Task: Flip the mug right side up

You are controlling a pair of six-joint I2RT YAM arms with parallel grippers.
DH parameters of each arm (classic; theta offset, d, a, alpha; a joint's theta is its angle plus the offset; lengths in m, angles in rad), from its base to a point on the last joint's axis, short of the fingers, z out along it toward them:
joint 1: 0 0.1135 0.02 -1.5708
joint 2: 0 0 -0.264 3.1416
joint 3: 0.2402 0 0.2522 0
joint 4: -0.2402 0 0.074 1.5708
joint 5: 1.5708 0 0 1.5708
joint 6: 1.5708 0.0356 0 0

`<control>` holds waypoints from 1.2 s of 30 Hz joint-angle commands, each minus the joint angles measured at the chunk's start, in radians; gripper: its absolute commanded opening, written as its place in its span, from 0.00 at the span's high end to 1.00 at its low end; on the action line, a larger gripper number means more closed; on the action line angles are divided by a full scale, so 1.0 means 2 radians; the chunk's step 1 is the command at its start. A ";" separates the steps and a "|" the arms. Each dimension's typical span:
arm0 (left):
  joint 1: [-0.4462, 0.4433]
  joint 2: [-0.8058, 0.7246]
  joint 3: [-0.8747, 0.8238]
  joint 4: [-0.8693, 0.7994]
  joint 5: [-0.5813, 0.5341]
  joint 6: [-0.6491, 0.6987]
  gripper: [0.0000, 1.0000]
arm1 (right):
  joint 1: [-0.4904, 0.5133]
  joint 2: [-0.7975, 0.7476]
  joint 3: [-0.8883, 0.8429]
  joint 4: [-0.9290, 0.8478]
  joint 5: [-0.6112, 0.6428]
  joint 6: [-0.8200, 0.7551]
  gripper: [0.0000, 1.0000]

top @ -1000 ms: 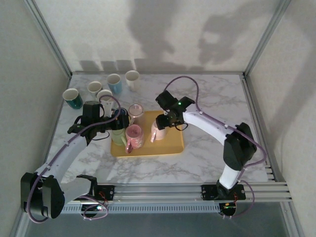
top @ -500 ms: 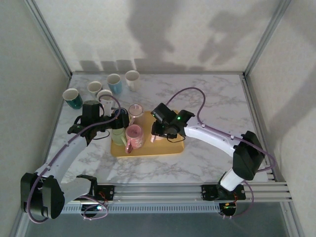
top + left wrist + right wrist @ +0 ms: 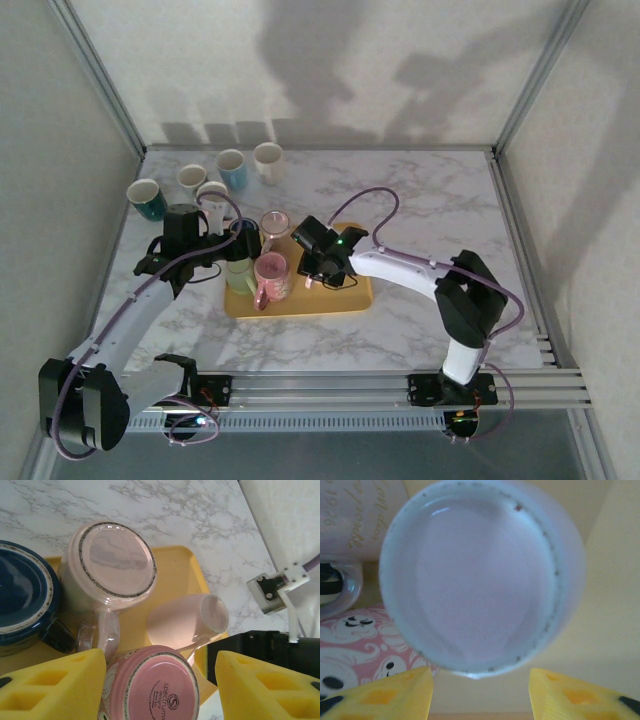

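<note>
I will reach lower with my right gripper, as its open fingers are short of the handle under the pale pink mug's base, and grip that handle [image 3: 197,645] before lifting.
A pale pink mug [image 3: 182,620] stands upside down on the yellow tray [image 3: 350,295], its base [image 3: 480,575] turned up toward my right gripper [image 3: 481,672]. That gripper [image 3: 312,268] is open, low over the tray, its yellow fingers just short of the base and on either side of it. A darker pink mug [image 3: 152,690] stands upside down on the tray's left part. My left gripper [image 3: 160,654] hovers open over it, with a gap at the right finger. A third pinkish mug [image 3: 117,562] with a clear handle and a dark blue one [image 3: 20,600] also stand upside down.
Several mugs stand upright on the marble table at the back left, among them a teal one [image 3: 147,198] and a light blue one [image 3: 232,165]. Enclosure walls and metal posts close in the table. The right arm's black wrist [image 3: 265,650] sits close to my left gripper.
The right arm has swung left and down to the pale pink mug. The left arm has stayed put.
</note>
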 commanded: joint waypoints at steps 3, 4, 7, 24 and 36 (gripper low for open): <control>-0.002 -0.009 -0.004 0.009 0.006 -0.003 0.40 | 0.006 0.020 0.018 -0.024 0.025 0.007 0.44; -0.001 -0.009 -0.004 0.009 0.010 -0.003 0.40 | 0.006 0.016 0.015 -0.027 0.030 0.004 0.46; -0.001 -0.010 -0.005 0.007 0.030 0.001 0.40 | 0.006 0.001 0.009 -0.044 0.050 -0.015 0.52; -0.035 0.001 0.007 -0.019 0.074 0.002 0.40 | -0.008 -0.031 -0.003 -0.082 0.052 -0.168 0.73; -0.036 0.006 0.051 -0.114 0.072 0.014 0.41 | 0.000 -0.032 -0.013 -0.022 -0.004 -0.078 0.54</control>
